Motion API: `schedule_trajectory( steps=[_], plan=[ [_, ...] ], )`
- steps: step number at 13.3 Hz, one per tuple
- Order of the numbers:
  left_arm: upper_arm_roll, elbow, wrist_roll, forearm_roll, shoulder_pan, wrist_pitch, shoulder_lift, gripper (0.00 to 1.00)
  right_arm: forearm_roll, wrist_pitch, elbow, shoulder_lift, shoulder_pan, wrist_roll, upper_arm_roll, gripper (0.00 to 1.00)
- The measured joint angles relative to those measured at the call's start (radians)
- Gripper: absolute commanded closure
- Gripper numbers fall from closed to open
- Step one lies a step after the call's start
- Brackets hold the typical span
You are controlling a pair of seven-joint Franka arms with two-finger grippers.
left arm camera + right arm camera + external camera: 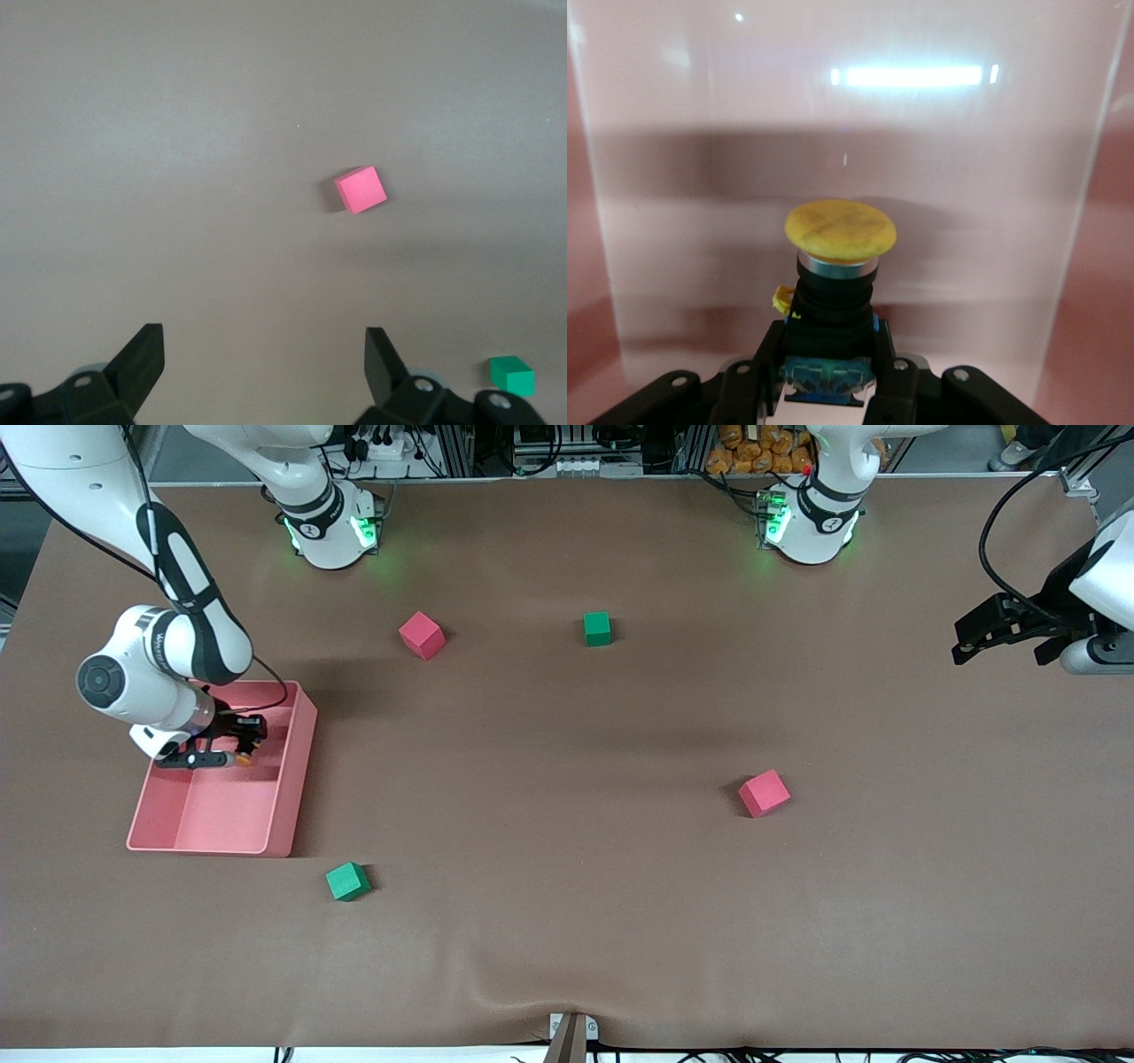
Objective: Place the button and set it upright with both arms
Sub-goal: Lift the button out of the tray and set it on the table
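Note:
My right gripper needs to put the button, now just above the tray floor, down on the table (594, 794) between the pink tray and the farther pink cube.
My right gripper (226, 757) is inside the pink tray (292, 779) and is shut on the button (241, 759). In the right wrist view the button (841, 232) shows its round orange-yellow cap, black body and bluish end. My right gripper (830, 367) clamps the black body on both sides, just above the tray floor (833, 106). My left gripper (961, 646) is open and empty, up in the air over the left arm's end of the table. In the left wrist view it (263, 343) has only bare table between its fingers.
Two pink cubes (422, 635) (764, 793) and two green cubes (597, 628) (347, 881) lie scattered on the brown table. The left wrist view shows a pink cube (361, 189) and a green cube (512, 375). The tray's walls surround my right gripper.

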Motion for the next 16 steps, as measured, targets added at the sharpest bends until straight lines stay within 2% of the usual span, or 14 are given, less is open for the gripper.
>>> schedule_trajectory(
  steps=[3, 6, 8, 10, 12, 16],
  plan=[
    [0.000, 0.000, 0.000, 0.000, 0.000, 0.000, 0.000, 0.00, 0.000, -0.094, 0.109, -0.021, -0.002, -0.042, -0.001, 1.00],
    [0.000, 0.000, 0.000, 0.000, 0.000, 0.000, 0.000, 0.00, 0.000, -0.281, 0.271, -0.046, 0.000, -0.088, 0.006, 1.00],
    [0.000, 0.000, 0.000, 0.000, 0.000, 0.000, 0.000, 0.00, 0.001, -0.383, 0.373, -0.052, 0.016, -0.103, 0.033, 1.00],
    [0.000, 0.000, 0.000, 0.000, 0.000, 0.000, 0.000, 0.00, 0.013, -0.444, 0.447, -0.053, 0.081, -0.102, 0.051, 1.00],
    [0.000, 0.000, 0.000, 0.000, 0.000, 0.000, 0.000, 0.00, 0.081, -0.467, 0.490, -0.053, 0.182, -0.065, 0.055, 1.00],
    [0.000, 0.000, 0.000, 0.000, 0.000, 0.000, 0.000, 0.00, 0.115, -0.442, 0.567, -0.010, 0.424, 0.244, 0.062, 1.00]
  ],
)
